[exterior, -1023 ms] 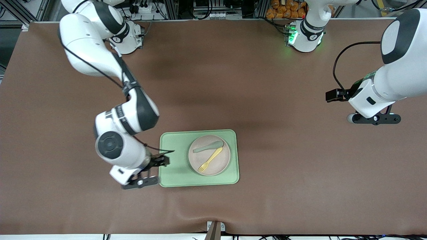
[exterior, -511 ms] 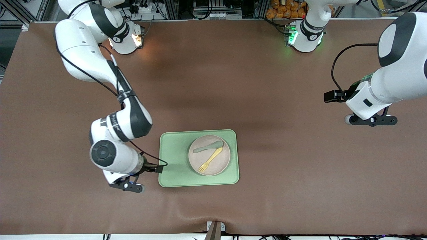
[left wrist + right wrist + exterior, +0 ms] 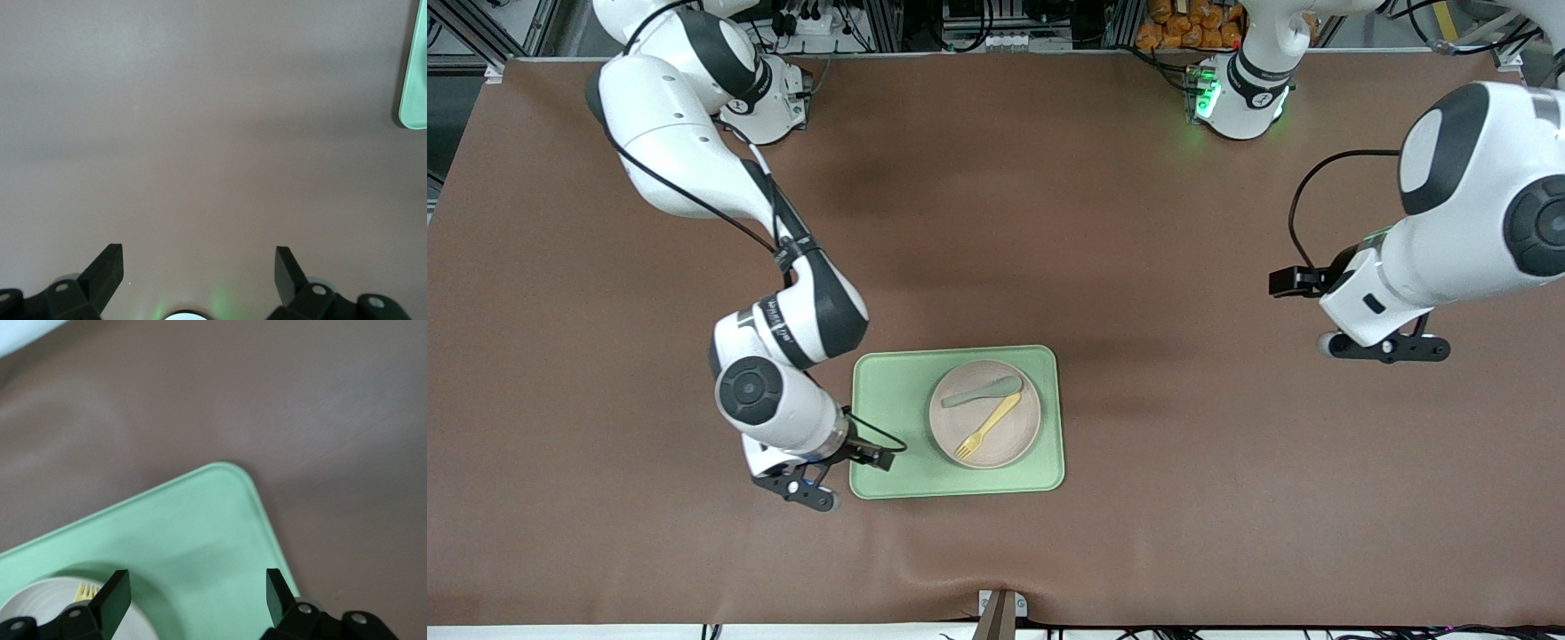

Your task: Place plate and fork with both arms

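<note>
The fork lies across the plate, away from my empty right gripper. Next, I pick up the fork by its handle (image 3: 995, 417) and put it down beside the plate.
The pale beige-pink plate (image 3: 1005, 440) sits on a light-green tray (image 3: 889, 418). The pale-yellow fork (image 3: 987, 427) lies on the plate beside a grey-green knife (image 3: 983, 391). My right gripper (image 3: 800, 489) is open and empty at the tray's edge toward the right arm's end. The right wrist view shows its jaws (image 3: 197, 590) wide apart over the tray (image 3: 187, 533), with the plate's rim (image 3: 40, 607) and the fork's tines (image 3: 87, 590) just in view. My left gripper (image 3: 1383, 347) is open and empty over bare table toward the left arm's end, its jaws (image 3: 198, 260) wide apart.
The brown table cover (image 3: 1183, 498) lies all round the tray. A corner of the tray (image 3: 417, 80) shows at the edge of the left wrist view. A small bracket (image 3: 1000, 609) sits at the table's edge nearest the camera.
The right gripper stayed at the tray's edge and came slightly lower. The left arm moved toward the tray and lower in the front view. Plate, fork and knife have not moved.
</note>
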